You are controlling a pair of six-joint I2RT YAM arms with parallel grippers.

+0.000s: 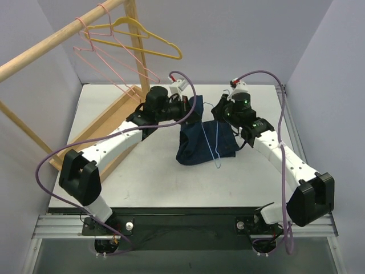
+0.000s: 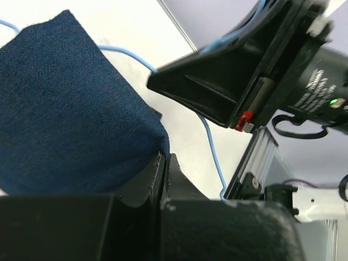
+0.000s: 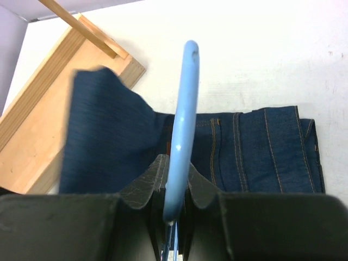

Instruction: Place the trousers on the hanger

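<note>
I have the hanger's hook in my right gripper, far from the rack. I will use my left gripper to free the trousers' lifted corner and take over the hook [image 3: 188,81].
The dark navy trousers [image 1: 206,141] lie folded at the table's middle, one end lifted toward the left arm. The light-blue wire hanger [image 1: 215,149] runs across the cloth. My left gripper [image 1: 191,111] is shut on a lifted corner of the trousers [image 2: 65,109]; its jaws pinch the denim edge [image 2: 163,149]. My right gripper [image 1: 223,112] is shut on the hanger's hook [image 3: 182,125], which stands up between its fingers, above the trousers [image 3: 255,147] with orange stitching. The blue wire [image 2: 215,155] also shows in the left wrist view.
A wooden rack [image 1: 57,37] stands at the back left with a yellow hanger [image 1: 142,37] and pink hangers [image 1: 108,63] on its rail. Its wooden base [image 1: 108,123] lies along the table's left side [image 3: 49,103]. A metal rail [image 1: 285,114] edges the table's right.
</note>
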